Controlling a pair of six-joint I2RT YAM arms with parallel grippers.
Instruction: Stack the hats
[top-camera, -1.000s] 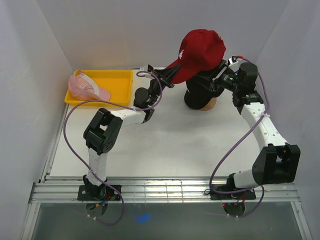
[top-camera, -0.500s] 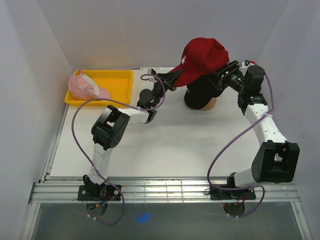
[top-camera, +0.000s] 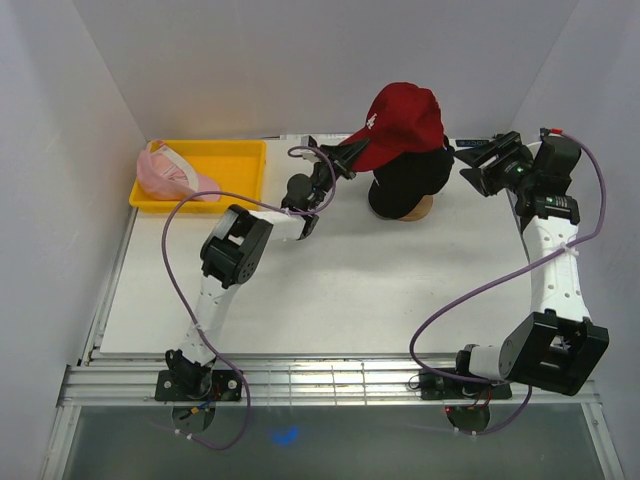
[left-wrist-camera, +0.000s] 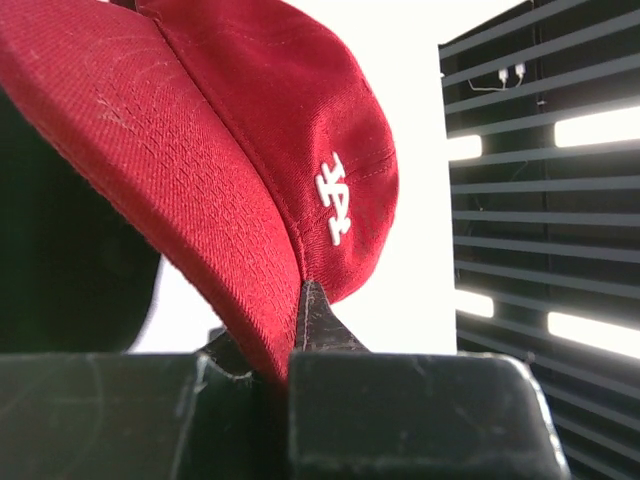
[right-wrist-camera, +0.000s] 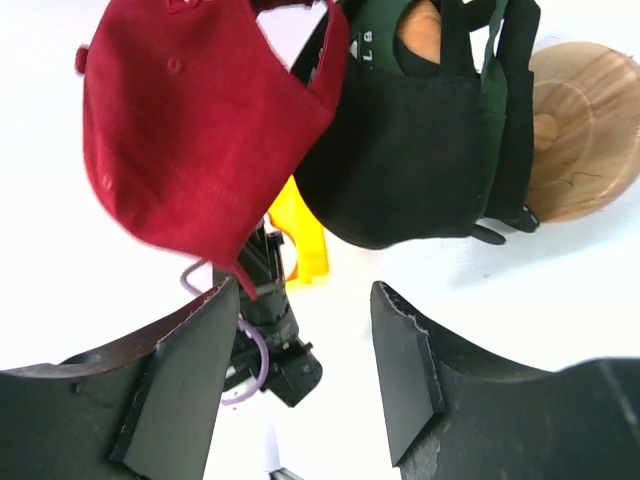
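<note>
Next, my left gripper lets go of the red hat once it is pulled down over the black hat on the wooden stand (top-camera: 401, 172).
A dark red hat (top-camera: 402, 118) sits tilted over the black hat (top-camera: 408, 180) and dark green-black hat stacked on the wooden stand (top-camera: 420, 209). My left gripper (top-camera: 346, 158) is shut on the red hat's brim (left-wrist-camera: 200, 240) at its left. My right gripper (top-camera: 478, 166) is open and empty, just right of the stack; in its wrist view the red hat (right-wrist-camera: 200, 150), the black hat (right-wrist-camera: 400, 150) and the stand (right-wrist-camera: 585, 130) show beyond its fingers (right-wrist-camera: 400, 370). A pink hat (top-camera: 170, 172) lies in the yellow tray (top-camera: 235, 160) at the far left.
White walls close in the table on the left, back and right. The left arm's purple cable (top-camera: 180, 260) loops over the table's left side. The metal rail (top-camera: 330, 385) runs along the near edge.
My right gripper has let go of the red hat and drawn back to the right, opening. The red hat has sunk onto the stack. My left gripper still grips the brim.
</note>
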